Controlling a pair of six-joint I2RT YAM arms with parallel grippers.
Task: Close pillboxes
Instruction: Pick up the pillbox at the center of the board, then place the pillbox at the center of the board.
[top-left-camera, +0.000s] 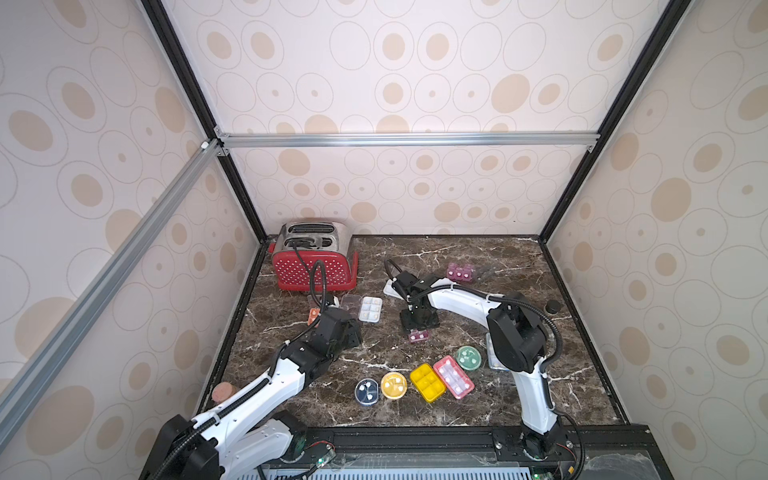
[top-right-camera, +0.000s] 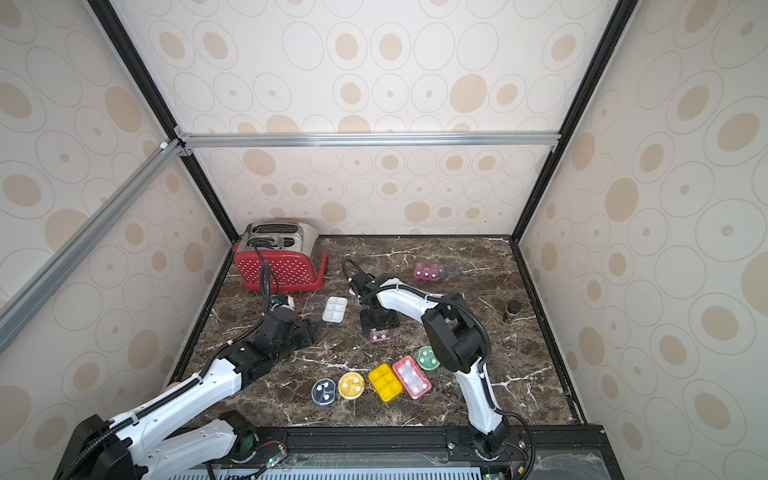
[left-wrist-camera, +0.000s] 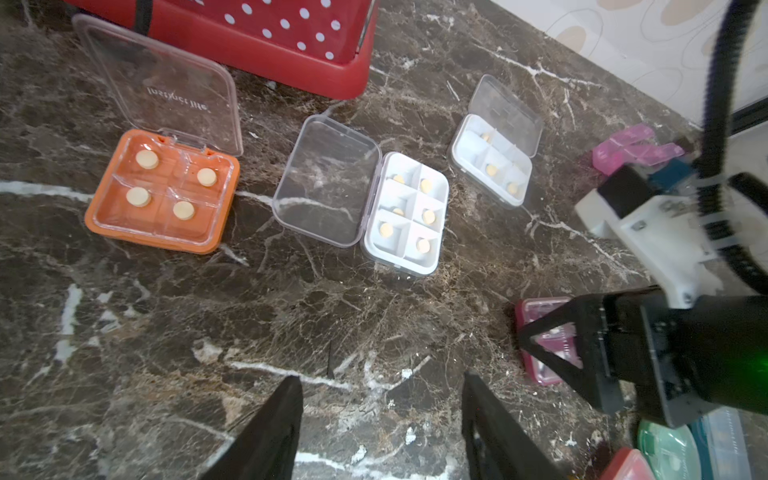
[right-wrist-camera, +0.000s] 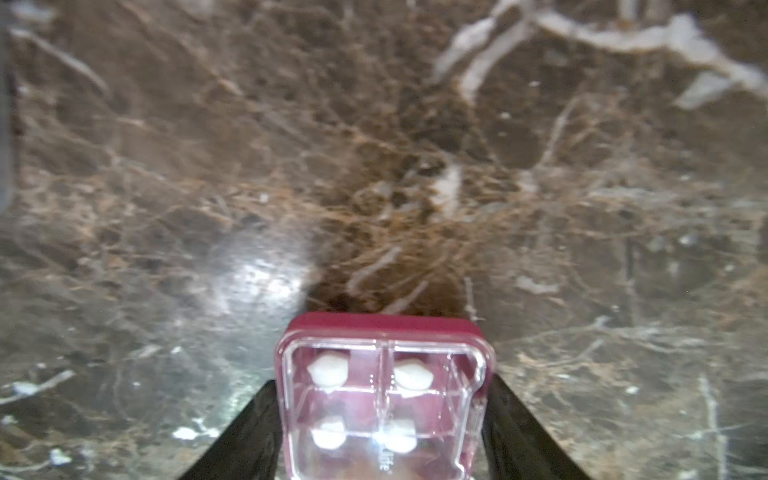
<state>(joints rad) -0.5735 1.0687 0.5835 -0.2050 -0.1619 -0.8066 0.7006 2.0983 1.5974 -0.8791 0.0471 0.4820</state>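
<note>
I will use my right gripper to set the small maroon pillbox down on the marble (top-left-camera: 461, 332) just behind the green round box.
A small maroon pillbox (right-wrist-camera: 382, 399) hangs just above the marble mid-table (top-left-camera: 417, 335), its clear lid down over white pills. My right gripper (right-wrist-camera: 382, 384) is shut on it, a finger pressed against each side. My left gripper (left-wrist-camera: 381, 378) hangs open over bare marble, empty, left of centre (top-left-camera: 353, 332). Ahead of it lie three pillboxes with lids open: an orange one (left-wrist-camera: 162, 191), a white six-cell one (left-wrist-camera: 405, 212) and another white one (left-wrist-camera: 492, 166). Near the front stand blue round (top-left-camera: 367, 391), yellow round (top-left-camera: 393, 385), yellow rectangular (top-left-camera: 427, 382), red (top-left-camera: 453, 377) and green round (top-left-camera: 468, 358) boxes.
The red dotted toaster (top-left-camera: 313, 259) stands at the back left. A pink strip box (top-left-camera: 460, 272) lies at the back, and a dark-capped jar (top-left-camera: 552, 307) near the right wall. A cork-topped jar (top-left-camera: 224, 392) sits at the left edge. Walls close in three sides.
</note>
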